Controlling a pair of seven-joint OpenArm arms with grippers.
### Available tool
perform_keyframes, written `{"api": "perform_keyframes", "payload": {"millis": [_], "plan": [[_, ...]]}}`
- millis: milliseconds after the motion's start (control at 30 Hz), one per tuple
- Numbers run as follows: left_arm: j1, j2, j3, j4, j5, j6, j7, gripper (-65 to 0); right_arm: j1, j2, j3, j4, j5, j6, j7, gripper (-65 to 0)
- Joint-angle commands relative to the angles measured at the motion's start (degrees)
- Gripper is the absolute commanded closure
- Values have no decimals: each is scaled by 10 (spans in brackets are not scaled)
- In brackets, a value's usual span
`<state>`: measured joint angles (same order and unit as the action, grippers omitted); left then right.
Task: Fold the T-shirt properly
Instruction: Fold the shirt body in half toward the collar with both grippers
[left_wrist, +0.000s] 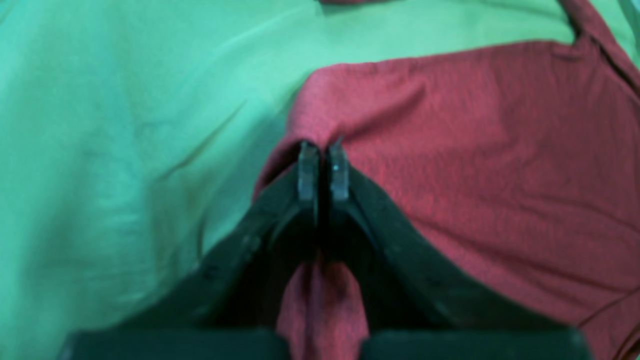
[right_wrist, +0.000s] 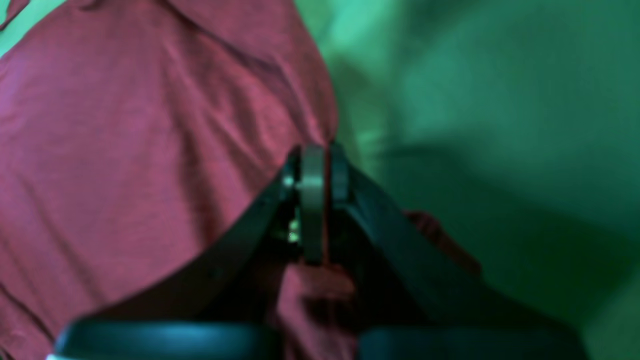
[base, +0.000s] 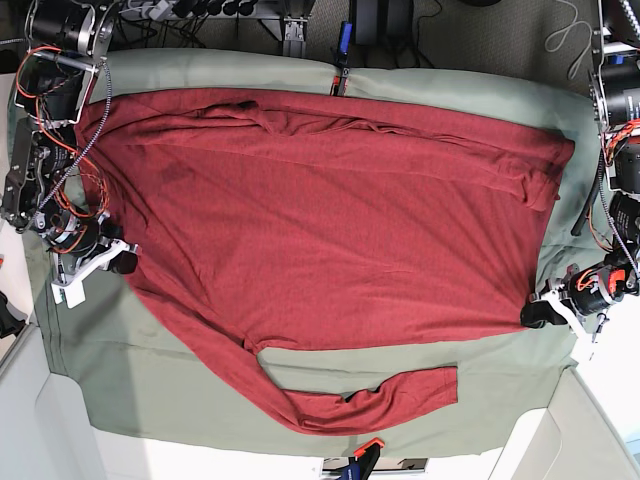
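Next, I release the T-shirt's far edge with my right gripper beside the right end of the shirt's near edge (base: 81, 160).
The dark brick-red T-shirt (base: 330, 220) lies spread wide across the sage-green table cover (base: 150, 370). One long sleeve (base: 370, 395) lies along the near edge; the other is folded along the far side. My left gripper (base: 530, 316) is at the shirt's right edge. In the left wrist view it (left_wrist: 320, 150) is shut on a pinch of the red cloth (left_wrist: 475, 150). My right gripper (base: 128, 262) is at the shirt's left edge. In the right wrist view it (right_wrist: 320, 155) is shut on the shirt's edge (right_wrist: 125, 150), with cloth bunched between the fingers.
The green cover (left_wrist: 125, 125) is wrinkled beside the shirt and also shows in the right wrist view (right_wrist: 500, 100). Arm bases and cables stand at the far left (base: 50, 110) and far right (base: 615, 120) corners. A clamp (base: 365, 452) sits at the near table edge.
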<state>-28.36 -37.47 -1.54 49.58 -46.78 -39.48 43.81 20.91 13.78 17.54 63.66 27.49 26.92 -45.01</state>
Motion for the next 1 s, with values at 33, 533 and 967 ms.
{"api": "perform_keyframes", "payload": {"millis": [33, 533, 967], "plan": [[-11, -19, -4, 22, -19, -5, -6, -13, 9, 7, 1, 30, 24, 13, 2, 0], [175, -60, -4, 226, -19, -5, 15, -13, -150, 7, 2, 201, 51, 18, -7, 0], [294, -65, -105, 323, -19, -5, 27, -13, -255, 18, 67, 284, 81, 21, -9, 0]]}}
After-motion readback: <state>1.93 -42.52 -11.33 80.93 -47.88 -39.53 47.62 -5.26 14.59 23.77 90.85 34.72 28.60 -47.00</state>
